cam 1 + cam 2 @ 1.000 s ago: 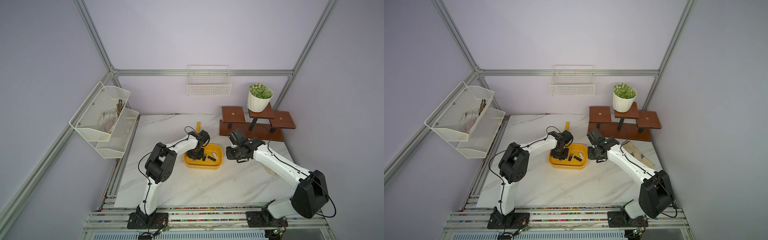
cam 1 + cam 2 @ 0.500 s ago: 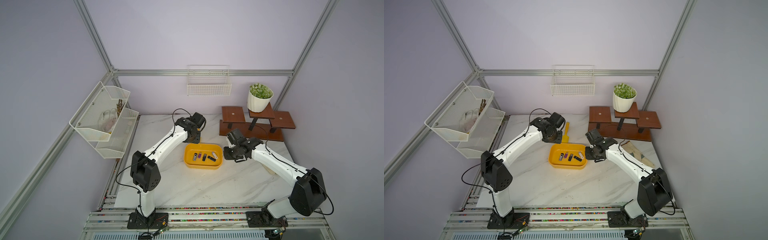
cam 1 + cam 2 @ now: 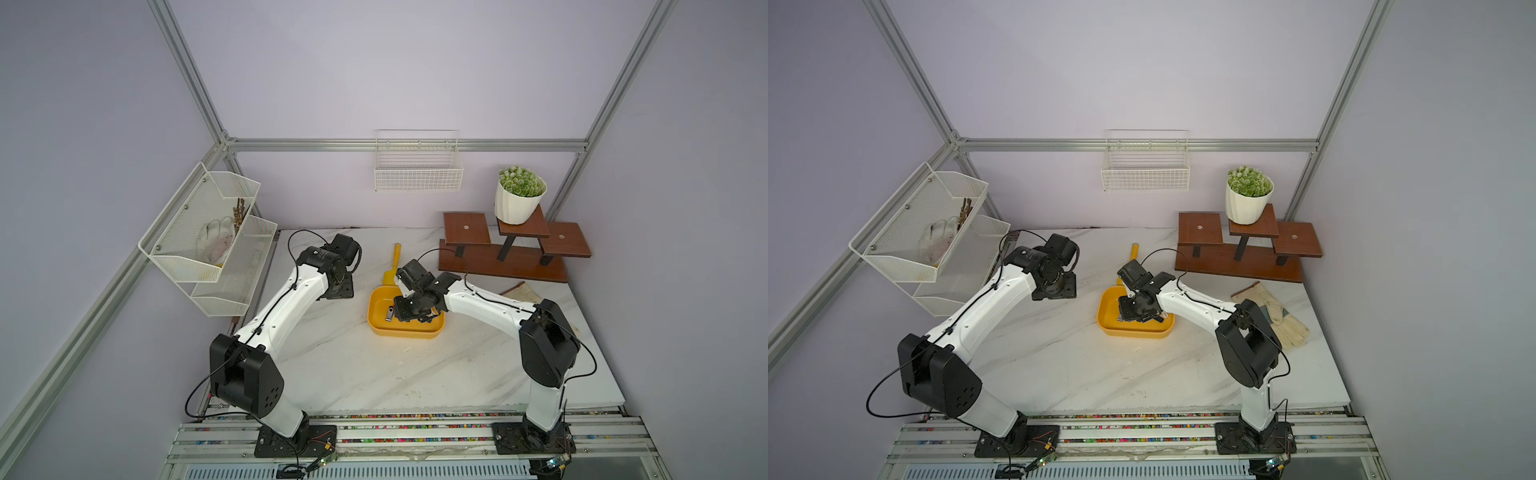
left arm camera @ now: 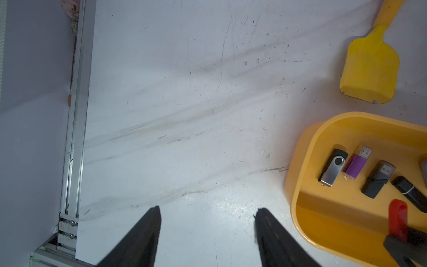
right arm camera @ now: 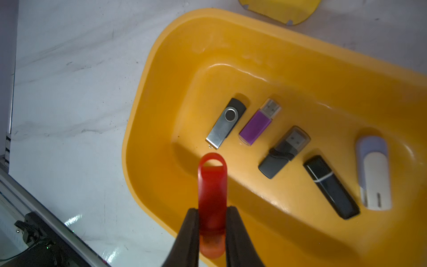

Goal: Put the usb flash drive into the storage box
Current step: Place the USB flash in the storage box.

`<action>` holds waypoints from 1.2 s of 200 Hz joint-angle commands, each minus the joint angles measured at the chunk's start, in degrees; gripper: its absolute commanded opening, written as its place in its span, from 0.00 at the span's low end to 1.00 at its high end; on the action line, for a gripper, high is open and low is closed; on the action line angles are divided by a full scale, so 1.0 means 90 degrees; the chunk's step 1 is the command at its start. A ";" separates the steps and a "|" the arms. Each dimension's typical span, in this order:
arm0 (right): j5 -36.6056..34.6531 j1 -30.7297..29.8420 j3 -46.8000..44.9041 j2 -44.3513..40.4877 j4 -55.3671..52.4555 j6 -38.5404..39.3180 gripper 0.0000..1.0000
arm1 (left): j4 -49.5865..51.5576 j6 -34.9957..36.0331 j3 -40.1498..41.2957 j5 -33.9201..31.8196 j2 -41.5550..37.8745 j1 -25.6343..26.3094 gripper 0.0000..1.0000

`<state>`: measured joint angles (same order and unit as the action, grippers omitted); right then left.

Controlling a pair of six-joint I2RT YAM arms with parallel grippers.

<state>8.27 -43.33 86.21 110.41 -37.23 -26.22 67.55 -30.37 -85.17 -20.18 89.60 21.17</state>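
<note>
Next, I release the red usb flash drive with my right gripper between the silver swivel drive and the box's side (image 3: 380, 311) (image 5: 193, 94).
The yellow storage box (image 3: 405, 330) (image 3: 1133, 330) lies mid-table. Several usb flash drives lie inside it, among them a silver swivel one (image 5: 225, 123), a purple one (image 5: 258, 122) and a black one (image 5: 330, 187). My right gripper (image 5: 212, 209) (image 3: 411, 309) hangs over the box's left part, shut on a red usb flash drive (image 5: 212, 185) that sticks out past its fingertips above the box floor. My left gripper (image 4: 209, 209) (image 3: 338, 289) is open and holds nothing, over bare marble left of the box rim (image 4: 300, 161).
A yellow long-handled scoop (image 3: 392, 266) (image 4: 369, 69) lies just behind the box. A wooden stand (image 3: 511, 249) with a potted plant (image 3: 519, 199) is at the back right. A glove (image 3: 1275, 316) lies right. Mesh shelves (image 3: 208, 241) hang left, a wire basket (image 3: 417, 166) on the back wall.
My left arm has pulled out of the box to the back left, and its jaws have opened. My right arm has swung left over the box with the red drive.
</note>
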 commanded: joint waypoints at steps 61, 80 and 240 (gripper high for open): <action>-0.0165 -0.0296 0.1002 0.1103 0.0552 -0.0264 0.00 | -0.0184 0.0059 0.0669 0.0165 -0.0812 -0.0399 0.82; -0.0330 -0.0303 0.0919 0.1121 0.0736 -0.0351 0.00 | -0.0193 0.0075 0.0728 0.0187 -0.0876 -0.0447 0.85; -0.0861 -0.0343 0.1140 0.1773 0.0893 -0.0289 0.00 | -0.0313 0.0061 0.1060 0.0352 -0.0900 -0.0526 0.91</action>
<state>1.30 -46.04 94.85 124.88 -30.06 -29.28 65.69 -30.35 -75.77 -17.54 83.35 16.88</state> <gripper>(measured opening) 0.197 0.911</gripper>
